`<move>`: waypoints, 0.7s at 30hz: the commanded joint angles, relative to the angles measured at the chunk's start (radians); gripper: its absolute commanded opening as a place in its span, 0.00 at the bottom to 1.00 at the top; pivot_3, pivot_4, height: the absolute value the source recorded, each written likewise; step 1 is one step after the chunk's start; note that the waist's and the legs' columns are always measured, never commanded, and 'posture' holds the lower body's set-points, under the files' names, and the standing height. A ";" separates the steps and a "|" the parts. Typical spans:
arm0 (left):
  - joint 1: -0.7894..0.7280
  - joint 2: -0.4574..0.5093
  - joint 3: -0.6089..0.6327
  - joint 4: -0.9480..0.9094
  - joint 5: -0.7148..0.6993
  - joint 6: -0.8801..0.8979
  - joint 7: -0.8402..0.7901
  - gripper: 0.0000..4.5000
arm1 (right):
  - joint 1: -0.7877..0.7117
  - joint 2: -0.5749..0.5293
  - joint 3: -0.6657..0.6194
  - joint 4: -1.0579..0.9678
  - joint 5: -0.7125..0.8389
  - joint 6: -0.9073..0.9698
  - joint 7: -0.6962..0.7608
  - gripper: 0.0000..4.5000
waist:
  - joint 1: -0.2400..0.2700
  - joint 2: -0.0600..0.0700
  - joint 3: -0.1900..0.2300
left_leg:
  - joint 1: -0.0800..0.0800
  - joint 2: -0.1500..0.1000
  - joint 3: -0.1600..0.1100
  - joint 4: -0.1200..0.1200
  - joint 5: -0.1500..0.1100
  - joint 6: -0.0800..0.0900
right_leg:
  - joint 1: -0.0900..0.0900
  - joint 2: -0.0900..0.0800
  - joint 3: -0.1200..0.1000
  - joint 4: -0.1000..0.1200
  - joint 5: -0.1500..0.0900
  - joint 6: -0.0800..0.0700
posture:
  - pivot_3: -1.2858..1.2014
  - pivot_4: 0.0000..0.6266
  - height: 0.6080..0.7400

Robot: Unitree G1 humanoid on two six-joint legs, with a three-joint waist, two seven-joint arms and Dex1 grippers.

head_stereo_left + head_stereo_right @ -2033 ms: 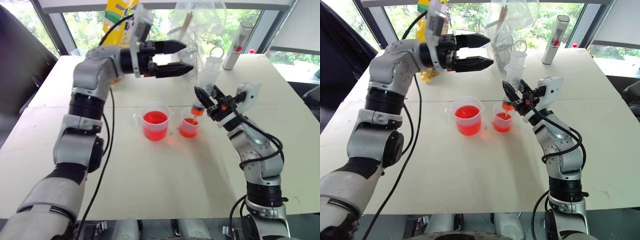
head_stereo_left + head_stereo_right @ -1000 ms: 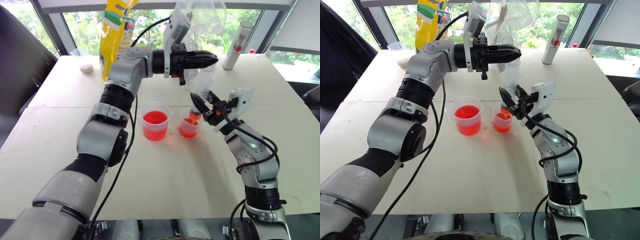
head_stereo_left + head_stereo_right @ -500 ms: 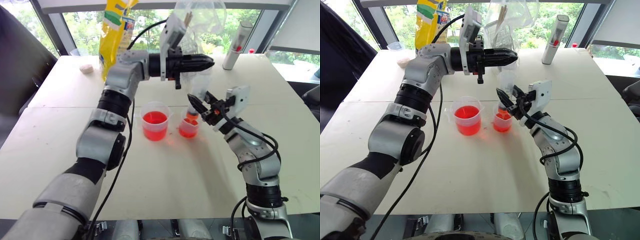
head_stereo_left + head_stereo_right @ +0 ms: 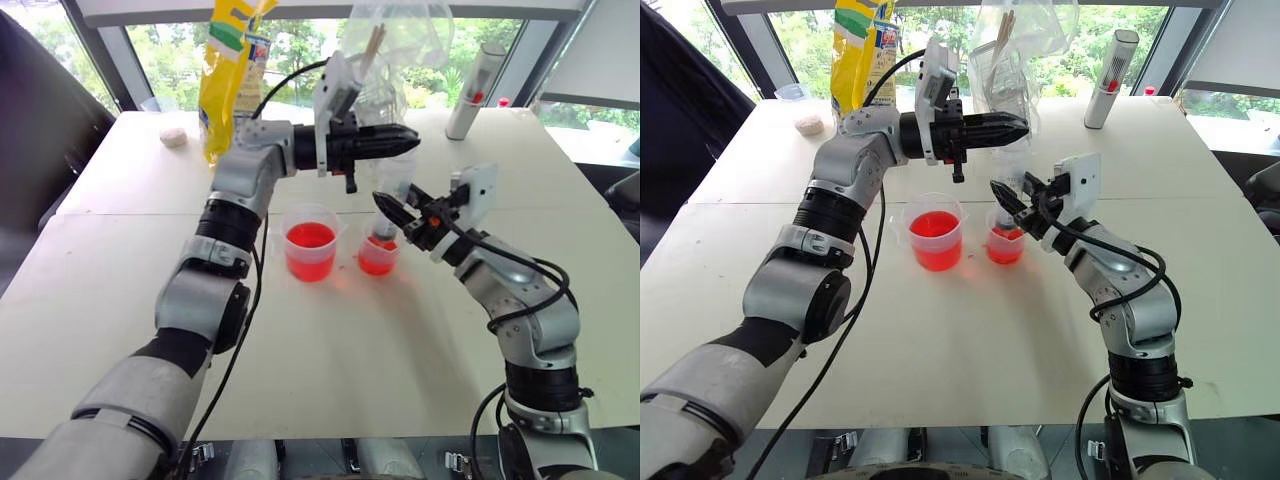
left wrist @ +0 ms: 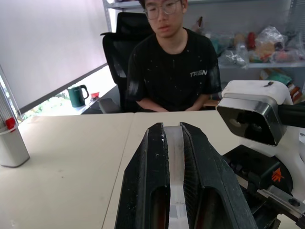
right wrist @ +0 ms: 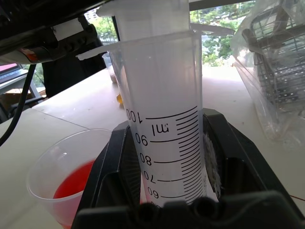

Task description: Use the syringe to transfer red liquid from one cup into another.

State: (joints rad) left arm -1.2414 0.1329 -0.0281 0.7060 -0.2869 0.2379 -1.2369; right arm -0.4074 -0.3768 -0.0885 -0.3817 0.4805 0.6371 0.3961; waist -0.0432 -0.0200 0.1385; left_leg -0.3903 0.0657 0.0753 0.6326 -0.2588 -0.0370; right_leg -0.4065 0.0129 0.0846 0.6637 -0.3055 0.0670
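Note:
The robot's right gripper needs to release the syringe on the table (image 4: pixel 444 250) next to the small cup, away from the beaker.
The clear syringe (image 4: pixel 396 180) stands upright with its tip down in the smaller handleless cup (image 4: pixel 376 258), which holds some red liquid. My right gripper (image 4: pixel 398 202) is shut on the syringe barrel, whose printed scale shows in the right wrist view (image 6: pixel 164 119). My left gripper (image 4: pixel 410 137) is shut and lies level, pointing right, pressing down on the plunger top. The larger handled beaker (image 4: pixel 310 242) stands left of the small cup, about half full of red liquid (image 4: pixel 310 237).
A yellow bag (image 4: pixel 228 70), a clear plastic bag (image 4: pixel 395 40) and a grey-white cylinder (image 4: pixel 473 90) stand at the table's far side. A small white lump (image 4: pixel 173 137) lies far left. A person (image 5: pixel 167 67) sits beyond the table's right edge.
My left gripper has sunk a little toward the plunger top and moved right, and has closed. The right gripper keeps its hold on the syringe over the small cup, its wrist tipped slightly.

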 commanded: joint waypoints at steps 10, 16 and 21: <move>0.052 -0.005 -0.060 -0.002 0.044 0.037 0.019 0.01 | -0.102 -0.033 -0.100 -0.114 0.060 -0.038 -0.027 0.31 | 0.000 0.000 0.000 | 0.000 0.000 0.000 0.000 0.000 0.000 | 0.000 0.000 0.000 0.000 0.000 0.000 | 0.52 0.24 0.99; -0.012 0.004 0.007 0.023 -0.003 0.067 0.065 0.01 | -0.095 -0.040 -0.089 -0.084 0.052 -0.048 -0.011 0.31 | 0.000 0.000 0.000 | 0.000 0.000 0.000 0.000 0.000 0.000 | 0.000 0.000 0.000 0.000 0.000 0.000 | 0.52 0.24 0.99; -0.048 0.039 0.056 0.004 -0.044 0.103 0.091 0.49 | -0.091 -0.017 -0.065 -0.064 0.055 -0.051 -0.003 0.31 | -0.002 0.000 0.000 | 0.000 0.000 0.000 0.000 0.000 0.000 | 0.000 0.000 0.000 0.000 0.000 0.000 | 0.52 0.24 0.99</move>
State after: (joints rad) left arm -1.2765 0.1573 0.0179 0.7148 -0.3206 0.3250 -1.1534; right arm -0.4532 -0.4077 -0.1313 -0.3851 0.5117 0.6403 0.3874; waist -0.0452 -0.0199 0.1385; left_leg -0.3898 0.0658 0.0754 0.6324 -0.2588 -0.0370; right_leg -0.4066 0.0132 0.0847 0.6640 -0.3055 0.0670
